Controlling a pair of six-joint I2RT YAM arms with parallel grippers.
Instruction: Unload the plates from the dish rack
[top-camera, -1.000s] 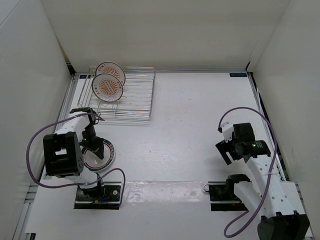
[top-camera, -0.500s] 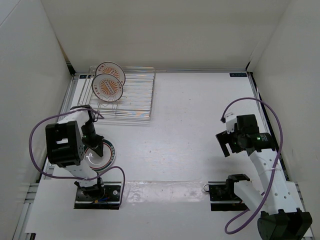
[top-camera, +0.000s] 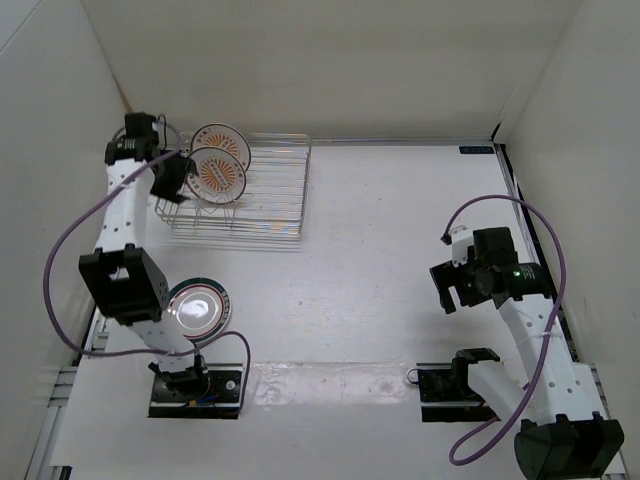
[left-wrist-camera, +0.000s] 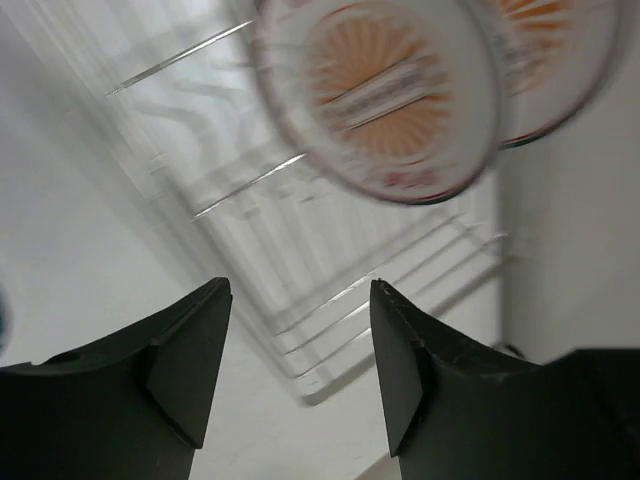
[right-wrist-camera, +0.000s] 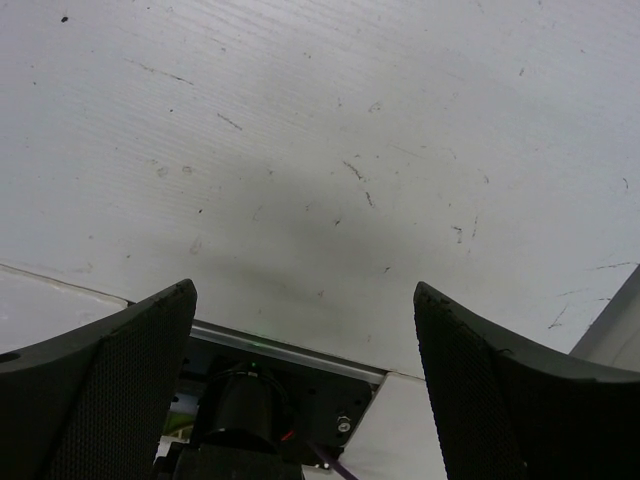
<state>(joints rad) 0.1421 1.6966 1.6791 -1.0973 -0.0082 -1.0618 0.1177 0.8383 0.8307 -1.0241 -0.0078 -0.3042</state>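
Note:
The front plate is at the end of the dish rack. My left gripper will close on the front plate's outer rim (top-camera: 192, 160) (left-wrist-camera: 464, 187) and leave the rear plate standing for later.
Two plates with orange sunburst centres (top-camera: 216, 172) (top-camera: 223, 139) stand upright at the left end of the wire dish rack (top-camera: 262, 200). A third plate (top-camera: 197, 308), with a pale centre, lies flat on the table by the left arm's base. My left gripper (top-camera: 171, 177) hovers at the rack's left end, just left of the front plate. In the left wrist view its fingers (left-wrist-camera: 205, 330) are open and empty, with the front plate (left-wrist-camera: 385, 95), the rear plate (left-wrist-camera: 555, 60) and the blurred rack wires (left-wrist-camera: 300, 250) beyond. My right gripper (top-camera: 455, 286) (right-wrist-camera: 305, 290) is open over bare table.
White walls enclose the table on the left, back and right. The rack sits in the back left corner close to the left wall (top-camera: 60, 150). The right arm's base mount (right-wrist-camera: 250, 400) shows below its fingers. Purple cables loop beside both arms.
My left gripper opened and left the pale-centred plate lying on the table, then swung up and back to the rack's left end. The right arm has barely moved.

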